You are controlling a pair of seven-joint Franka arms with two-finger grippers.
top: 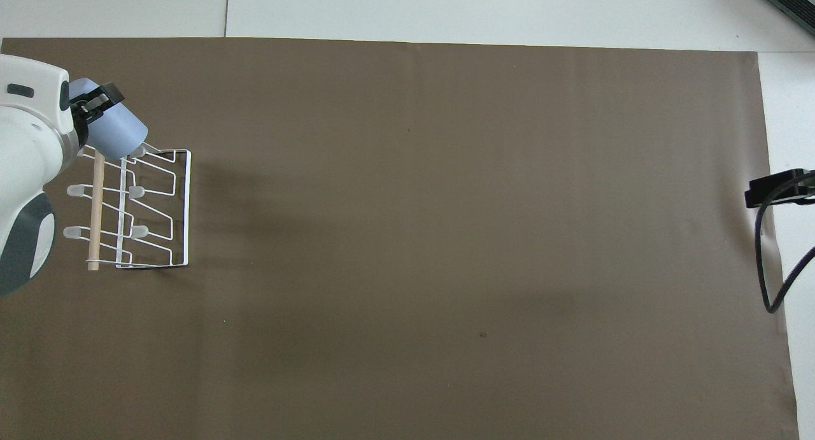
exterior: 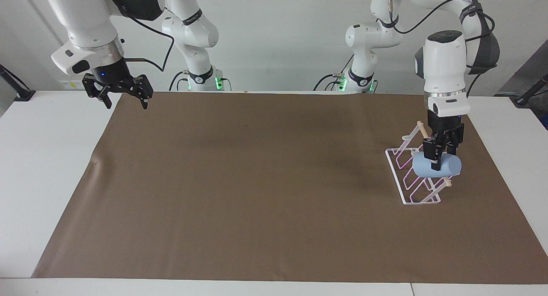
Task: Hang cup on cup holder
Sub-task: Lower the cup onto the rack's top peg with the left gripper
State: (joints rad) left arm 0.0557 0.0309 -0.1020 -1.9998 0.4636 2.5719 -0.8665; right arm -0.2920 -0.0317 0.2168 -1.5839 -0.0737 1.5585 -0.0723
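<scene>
Next, my left gripper lets go of the light-blue cup on the cup holder's end peg [top: 154, 165] farthest from the robots.
The light-blue cup [exterior: 446, 169] lies on its side in my left gripper [exterior: 436, 159], which is shut on it. It is low over the end of the white wire cup holder [exterior: 412, 182] that lies farthest from the robots, by the wooden dowel [exterior: 445, 182]. In the overhead view the cup [top: 118, 134] has its wide mouth turned toward a prong tab of the holder [top: 159, 211], under my left gripper [top: 95, 102]. I cannot tell if the cup touches the rack. My right gripper [exterior: 122, 100] is open and empty, raised over the mat's edge at the right arm's end.
A brown mat [exterior: 257, 189] covers most of the white table [exterior: 43, 159]. The holder stands on the mat at the left arm's end. The right gripper's tip [top: 773, 188] and its black cable [top: 764, 268] show in the overhead view.
</scene>
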